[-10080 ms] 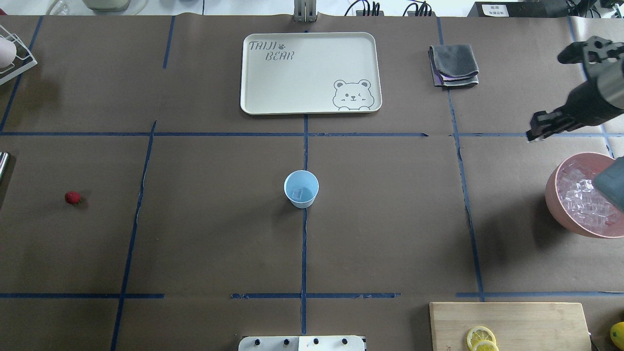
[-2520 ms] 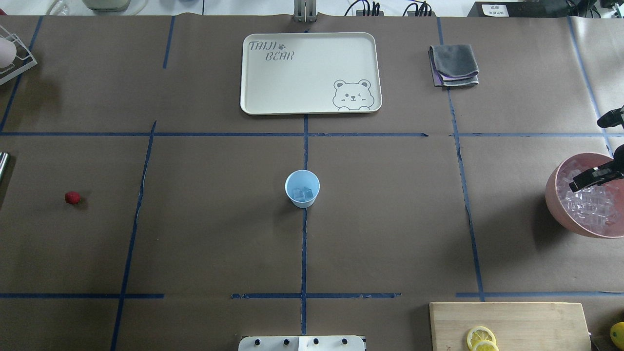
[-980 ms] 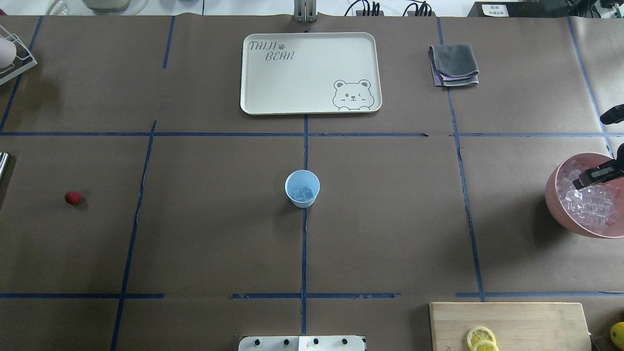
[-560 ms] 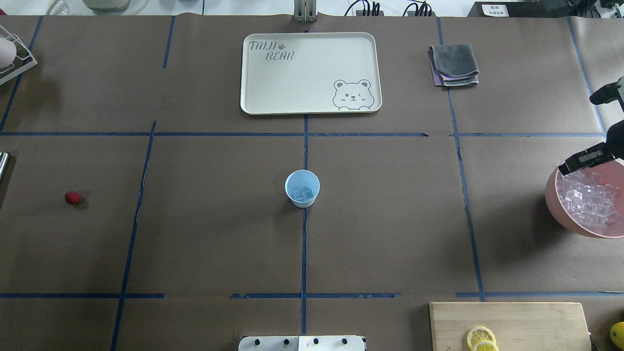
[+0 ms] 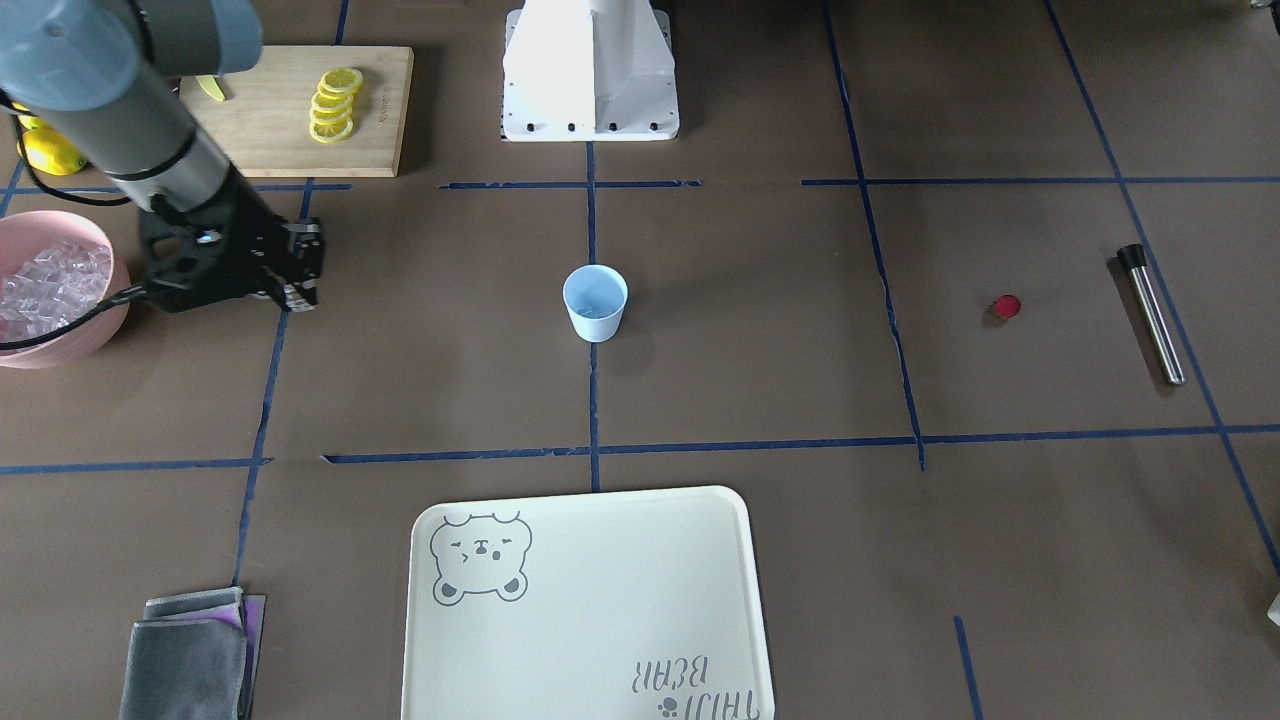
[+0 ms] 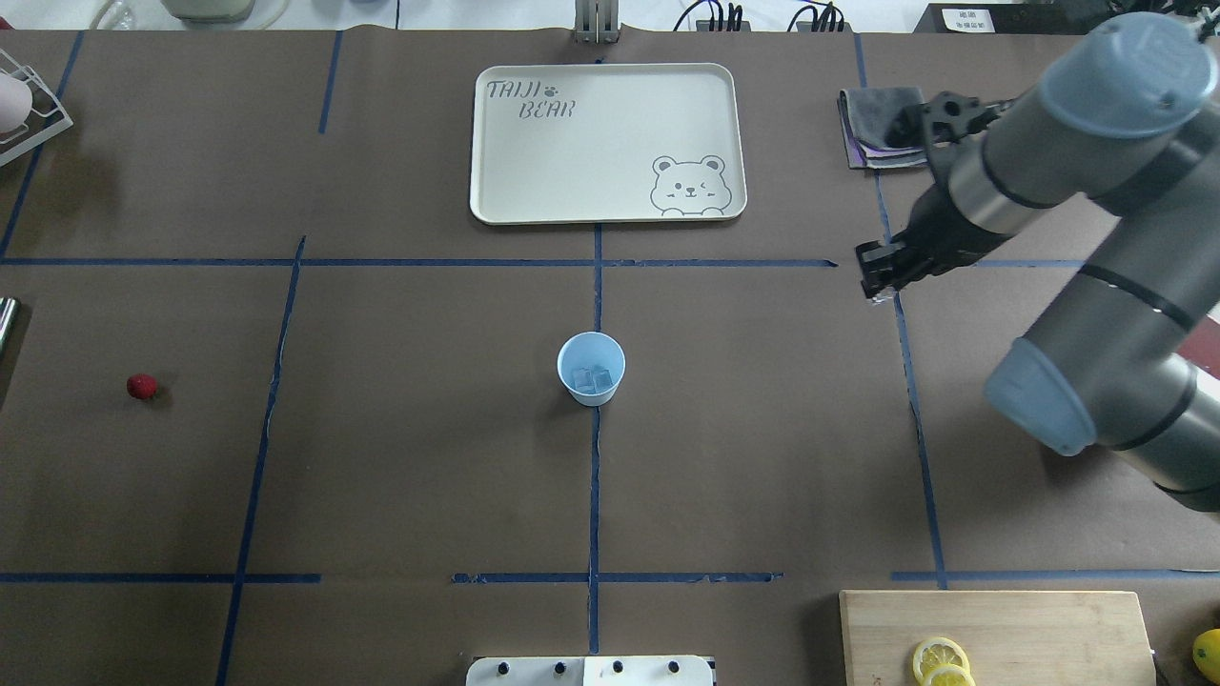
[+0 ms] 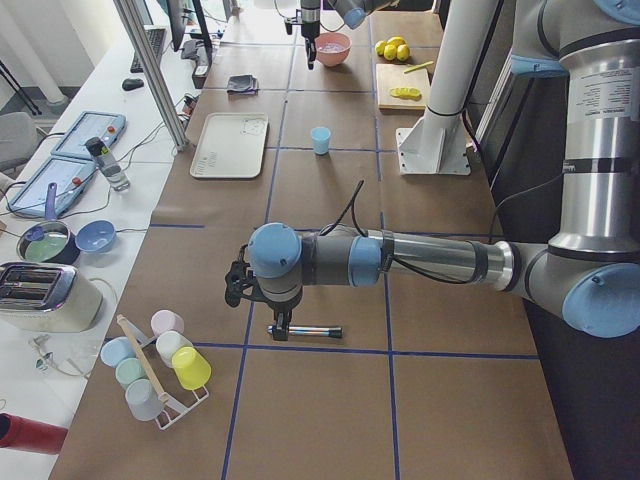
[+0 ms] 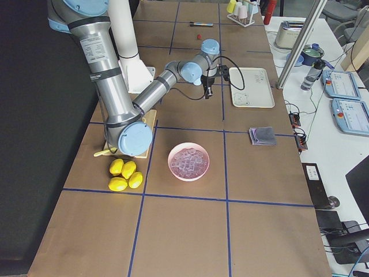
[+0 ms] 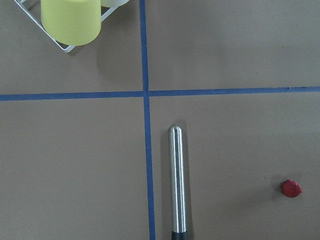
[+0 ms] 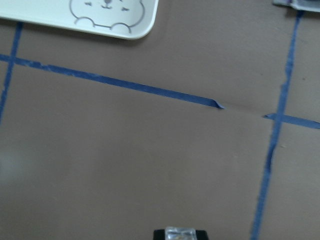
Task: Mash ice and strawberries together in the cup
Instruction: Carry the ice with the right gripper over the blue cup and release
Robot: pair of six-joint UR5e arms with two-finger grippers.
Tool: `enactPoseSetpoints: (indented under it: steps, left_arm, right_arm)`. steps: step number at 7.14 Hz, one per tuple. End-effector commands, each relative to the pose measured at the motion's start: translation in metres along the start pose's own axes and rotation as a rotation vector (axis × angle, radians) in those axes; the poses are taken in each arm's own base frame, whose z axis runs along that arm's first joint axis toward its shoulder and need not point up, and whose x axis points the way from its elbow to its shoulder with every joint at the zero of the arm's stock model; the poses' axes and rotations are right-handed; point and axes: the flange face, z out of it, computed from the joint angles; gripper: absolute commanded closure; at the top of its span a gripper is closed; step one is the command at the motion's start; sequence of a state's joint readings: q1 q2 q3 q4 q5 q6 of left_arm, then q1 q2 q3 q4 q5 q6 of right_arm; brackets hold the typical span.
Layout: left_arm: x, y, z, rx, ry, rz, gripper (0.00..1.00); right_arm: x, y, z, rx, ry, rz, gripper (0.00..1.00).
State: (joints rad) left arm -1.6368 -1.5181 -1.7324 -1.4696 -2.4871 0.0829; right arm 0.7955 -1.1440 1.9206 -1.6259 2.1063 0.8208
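My right gripper is going to release the ice cube inside the pale blue cup (image 5: 596,295), up against the other ice cubes.
The pale blue cup (image 6: 591,369) stands at the table's centre with two ice cubes (image 6: 591,380) inside. My right gripper (image 6: 877,283) hangs above the table to the cup's right, between the cup and the pink bowl (image 5: 100,325) of ice (image 5: 50,285). It is shut on one ice cube (image 10: 180,233), seen between the fingertips in the right wrist view. The strawberry (image 6: 141,386) lies alone far to the cup's left. My left gripper (image 7: 283,328) shows only in the exterior left view, just above a steel muddler (image 7: 318,331), and I cannot tell its state.
A cream bear tray (image 6: 607,143) lies behind the cup, a folded grey cloth (image 6: 872,114) to its right. A cutting board (image 6: 1039,634) with lemon slices (image 6: 941,659) sits front right. The muddler (image 5: 1152,315) lies beyond the strawberry (image 5: 1006,306), near a rack of cups (image 7: 160,365).
My right gripper has swung left from above the pink bowl toward the table's centre, carrying an ice cube. The cup holds two cubes instead of one.
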Motion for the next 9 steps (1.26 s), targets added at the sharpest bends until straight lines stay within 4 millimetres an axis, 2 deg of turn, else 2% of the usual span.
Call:
enactPoseSetpoints:
  steps: [1, 2, 3, 5, 8, 9]
  left_arm:
    - [0.002, -0.003, -0.002, 0.004, -0.001, 0.003, 0.0]
    - [0.001, -0.003, -0.001, 0.002, -0.001, 0.004, 0.0]
    - [-0.001, -0.003, 0.001, -0.001, 0.0, 0.003, 0.0]
    - [-0.003, -0.002, 0.002, -0.005, -0.002, 0.002, 0.0]
    - [-0.004, -0.002, 0.003, -0.006, -0.002, 0.0, 0.0]
    - [-0.004, -0.002, 0.003, -0.006, -0.002, -0.001, 0.0]
  right_arm:
    - [-0.149, 0.005, 0.036, 0.042, 0.002, 0.083, 1.0]
    - [-0.193, 0.005, 0.052, 0.053, 0.014, 0.103, 1.0]
    - [-0.223, 0.003, 0.065, 0.05, 0.026, 0.11, 1.0]
    - [-0.244, 0.009, 0.07, 0.054, 0.024, 0.105, 1.0]
    - [-0.254, 0.012, 0.074, 0.055, 0.027, 0.096, 0.98]
    - [-0.255, 0.011, 0.072, 0.058, 0.023, 0.096, 0.79]
